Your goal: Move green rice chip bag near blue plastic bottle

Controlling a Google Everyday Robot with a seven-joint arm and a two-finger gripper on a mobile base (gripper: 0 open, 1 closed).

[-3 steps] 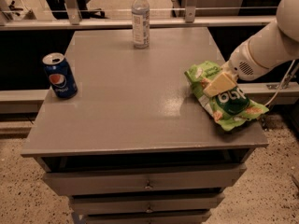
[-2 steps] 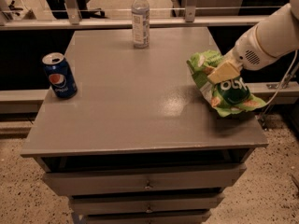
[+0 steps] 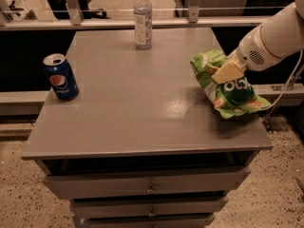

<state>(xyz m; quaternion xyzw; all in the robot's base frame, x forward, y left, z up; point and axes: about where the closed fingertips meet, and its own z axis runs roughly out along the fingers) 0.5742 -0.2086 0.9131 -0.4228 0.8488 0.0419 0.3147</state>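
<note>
Next, I release the green rice chip bag on the grey table's far part (image 3: 182,50) beside the plastic bottle.
The green rice chip bag (image 3: 229,90) is at the right side of the grey table, tilted up with its lower end close to the table's right edge. My gripper (image 3: 223,73) comes in from the right on a white arm and is shut on the bag's upper part; one tan finger lies across it. The plastic bottle (image 3: 143,19), clear with a white cap, stands upright at the table's far edge, near the middle, well away from the bag.
A blue Pepsi can (image 3: 60,77) stands upright near the table's left edge. The grey table (image 3: 128,108) has drawers below its front edge. A rail and glass panel run behind the far edge. A cable hangs at the right.
The gripper has lifted the bag's upper end and drawn it a little toward the far side. The bottle and can have not moved.
</note>
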